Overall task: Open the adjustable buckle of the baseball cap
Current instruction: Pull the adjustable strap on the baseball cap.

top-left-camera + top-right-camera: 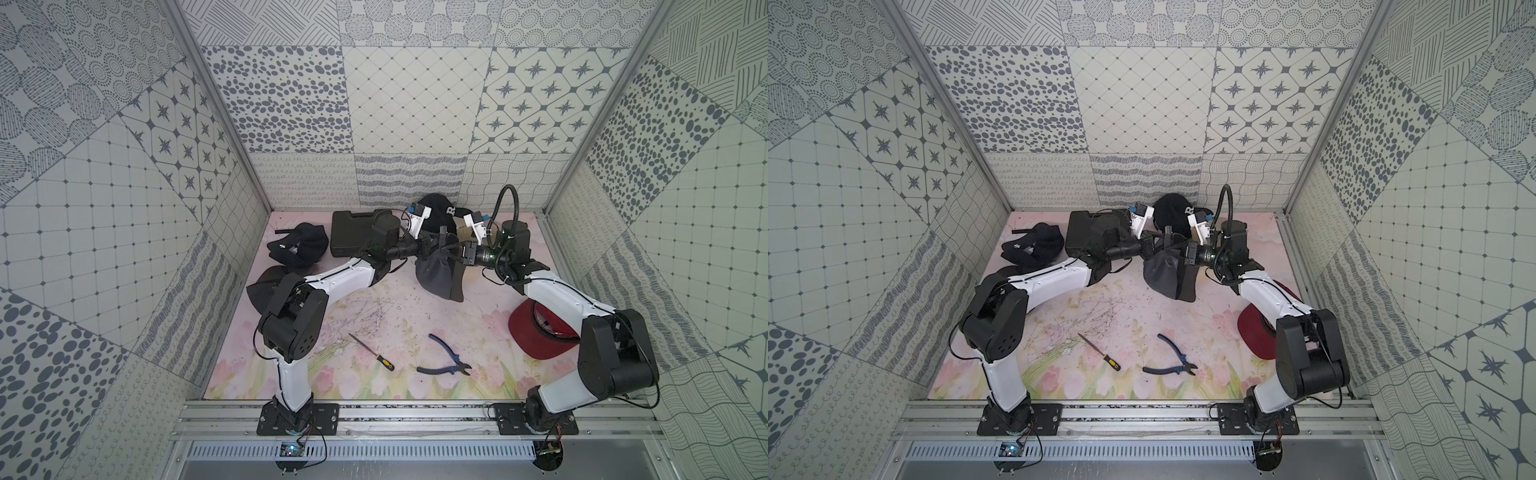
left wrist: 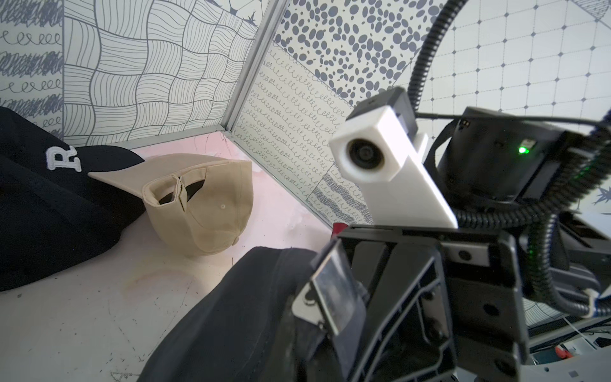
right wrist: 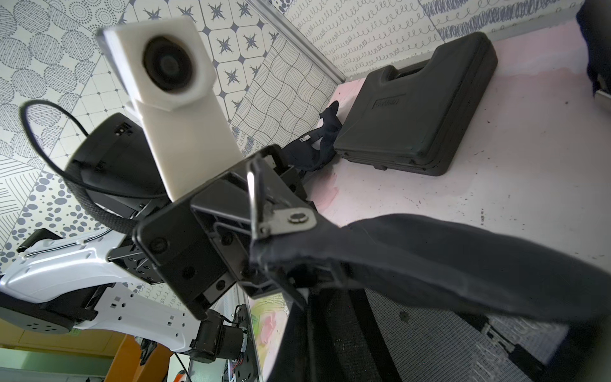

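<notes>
Next, my left gripper lets go of the dark gray baseball cap on the table (image 1: 372, 296) between the black tool case and the screwdriver.
A dark gray baseball cap (image 1: 436, 276) hangs above the table's middle back, held up between both arms in both top views. My left gripper (image 1: 433, 248) is shut on the cap's rear band from the left. In the right wrist view its metal-tipped fingers (image 3: 284, 220) pinch the dark fabric (image 3: 429, 251). My right gripper (image 1: 454, 252) is shut on the same band from the right. The left wrist view shows its fingers (image 2: 334, 291) clamped on the cloth (image 2: 248, 314). A short strap end (image 1: 444, 230) sticks up between the grippers. The buckle itself does not show clearly.
A black tool case (image 1: 357, 232) lies at the back left, with a crumpled black cap (image 1: 297, 247) beside it. A black cap with a white R (image 1: 436, 210) and a beige cap (image 2: 198, 205) lie behind. Red cap (image 1: 536, 332), screwdriver (image 1: 374, 353) and blue pliers (image 1: 446, 359) lie nearer.
</notes>
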Robot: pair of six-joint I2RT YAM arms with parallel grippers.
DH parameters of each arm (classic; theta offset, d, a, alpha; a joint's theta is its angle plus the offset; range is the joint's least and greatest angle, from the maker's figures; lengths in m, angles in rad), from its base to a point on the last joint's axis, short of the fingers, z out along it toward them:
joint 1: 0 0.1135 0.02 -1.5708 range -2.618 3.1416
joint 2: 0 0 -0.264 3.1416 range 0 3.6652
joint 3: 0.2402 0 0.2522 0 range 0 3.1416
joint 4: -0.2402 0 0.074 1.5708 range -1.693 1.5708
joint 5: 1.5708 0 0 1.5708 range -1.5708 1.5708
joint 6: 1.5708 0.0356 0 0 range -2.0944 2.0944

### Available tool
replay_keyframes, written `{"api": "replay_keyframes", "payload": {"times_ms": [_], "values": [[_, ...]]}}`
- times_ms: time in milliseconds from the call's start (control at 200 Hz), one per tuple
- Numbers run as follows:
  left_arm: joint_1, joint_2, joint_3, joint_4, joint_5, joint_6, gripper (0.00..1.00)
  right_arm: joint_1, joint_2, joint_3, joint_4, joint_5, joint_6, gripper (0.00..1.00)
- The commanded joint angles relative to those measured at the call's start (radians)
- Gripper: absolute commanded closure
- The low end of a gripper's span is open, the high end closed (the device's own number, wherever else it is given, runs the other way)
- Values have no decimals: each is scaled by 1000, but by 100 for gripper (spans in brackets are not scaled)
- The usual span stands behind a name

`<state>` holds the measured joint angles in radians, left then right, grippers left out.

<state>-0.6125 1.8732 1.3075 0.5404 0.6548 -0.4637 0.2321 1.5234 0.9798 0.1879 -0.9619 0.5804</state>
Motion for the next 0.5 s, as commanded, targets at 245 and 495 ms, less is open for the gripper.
{"api": "replay_keyframes", "payload": {"times_ms": [245, 495], "values": [[-7, 10, 23, 194, -112, -95, 100, 19, -95, -82, -66, 58, -55, 100], [-1, -6, 27, 132, -130, -57, 100, -21, -255, -158, -142, 130, -91, 30]]}}
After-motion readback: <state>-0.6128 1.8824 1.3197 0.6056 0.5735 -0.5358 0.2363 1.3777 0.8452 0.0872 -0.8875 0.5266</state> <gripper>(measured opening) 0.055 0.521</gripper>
